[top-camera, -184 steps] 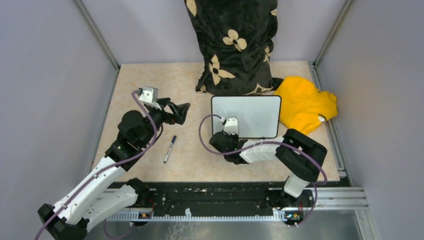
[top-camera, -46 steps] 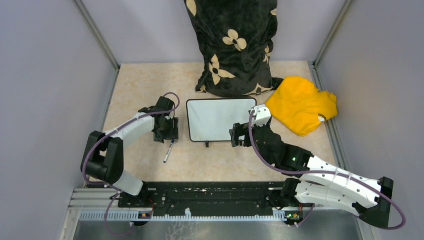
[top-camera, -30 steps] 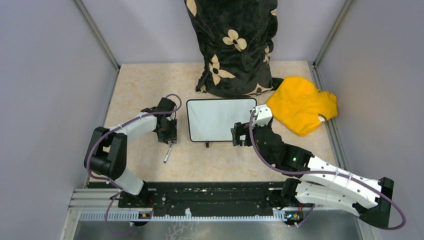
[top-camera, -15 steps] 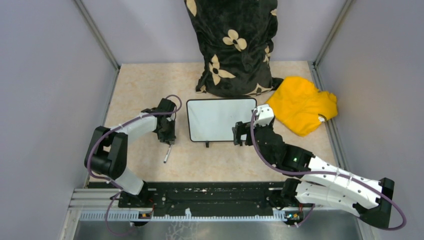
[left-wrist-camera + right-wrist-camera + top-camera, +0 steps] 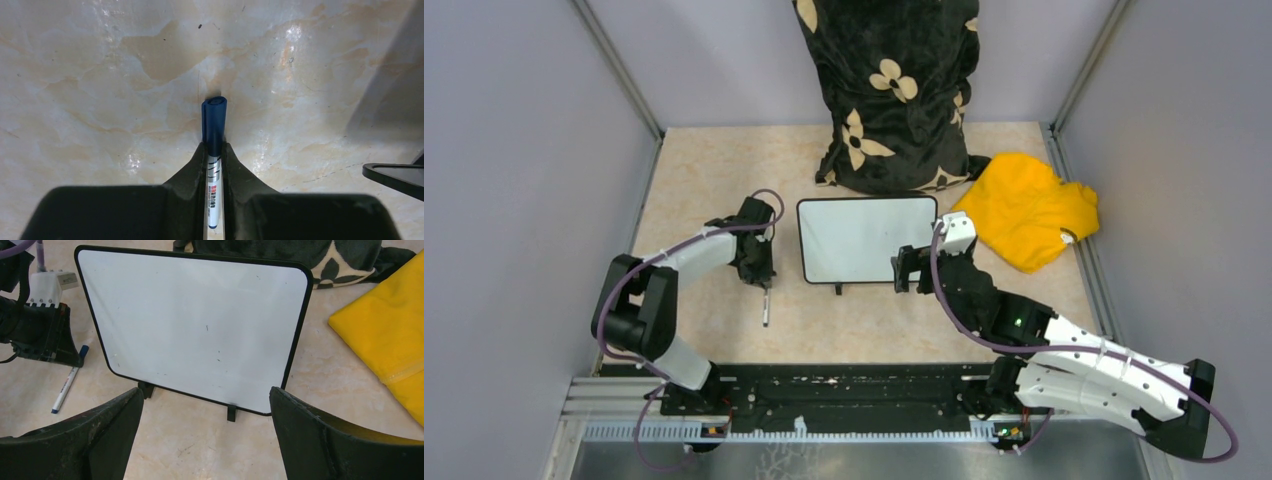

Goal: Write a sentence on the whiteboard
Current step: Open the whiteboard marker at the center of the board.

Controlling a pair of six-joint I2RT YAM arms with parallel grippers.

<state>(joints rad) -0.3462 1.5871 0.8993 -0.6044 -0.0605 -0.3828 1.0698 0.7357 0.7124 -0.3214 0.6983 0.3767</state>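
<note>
With my left gripper's fingers on the marker's blue cap, I should open them and take the marker's white body point(image 5: 213, 172), so the cap can come off.
The whiteboard point(image 5: 867, 240) stands on small black feet mid-table, its white face point(image 5: 200, 325) blank; the sentence is not in view. A marker point(image 5: 765, 305) with a blue cap point(image 5: 214, 120) lies on the table left of the board, also seen in the right wrist view point(image 5: 65, 390). My left gripper point(image 5: 762, 280) is down over it, and both fingers press against the marker's white barrel point(image 5: 214, 147). My right gripper point(image 5: 909, 272) hangs open by the board's near right corner, its fingers spread wide point(image 5: 205, 390) with nothing between them.
A black bag with cream flowers point(image 5: 889, 90) stands behind the board. A yellow cloth point(image 5: 1029, 208) lies to the right of it, close to the board's edge point(image 5: 385, 340). Grey walls close in the table on three sides.
My left fingers have closed in on the marker, which has turned from slanted to pointing straight at the near edge. The right gripper has opened and risen well above the table.
</note>
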